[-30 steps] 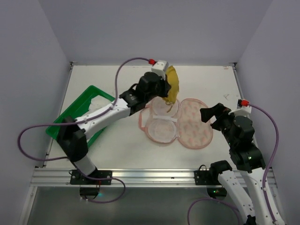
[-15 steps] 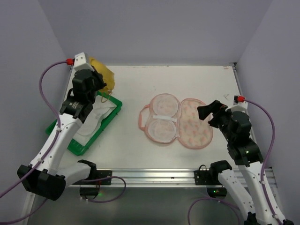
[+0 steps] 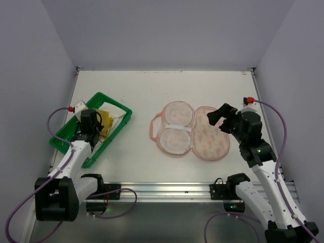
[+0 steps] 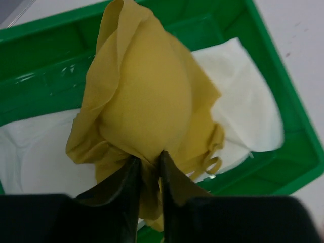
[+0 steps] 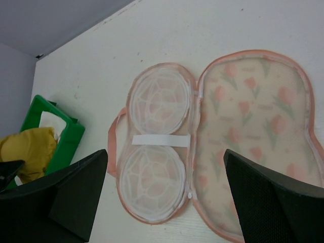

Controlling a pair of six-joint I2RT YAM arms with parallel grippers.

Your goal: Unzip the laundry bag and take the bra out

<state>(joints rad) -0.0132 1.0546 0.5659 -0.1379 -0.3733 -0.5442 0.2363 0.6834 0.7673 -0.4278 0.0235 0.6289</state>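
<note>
Next, my right gripper goes to the outer edge's middle [image 3: 230,136] [image 5: 319,146] on the laundry bag's flower-print half and closes there, to fold that half over.
The laundry bag [image 3: 191,131] lies unzipped and spread flat in two halves at the table's middle; it also shows in the right wrist view [image 5: 217,136]. The mustard-yellow bra [image 4: 147,96] hangs in my left gripper [image 4: 148,169], which is shut on its fabric, low over the green tray [image 4: 45,55]. In the top view the left gripper [image 3: 95,126] and the bra [image 3: 105,127] are over the tray [image 3: 63,137] at the left. My right gripper [image 3: 217,117] is open and empty, raised above the bag's right half; its fingers [image 5: 66,197] frame the bag.
A white cloth [image 4: 243,101] lies in the green tray under the bra. The enclosure walls stand close at left, right and back. The bag's pink loop strap [image 3: 152,124] lies at its left side.
My left arm has swung from the back left down to the tray, carrying the bra. A second ago it was over the bag. The right arm has shifted slightly.
</note>
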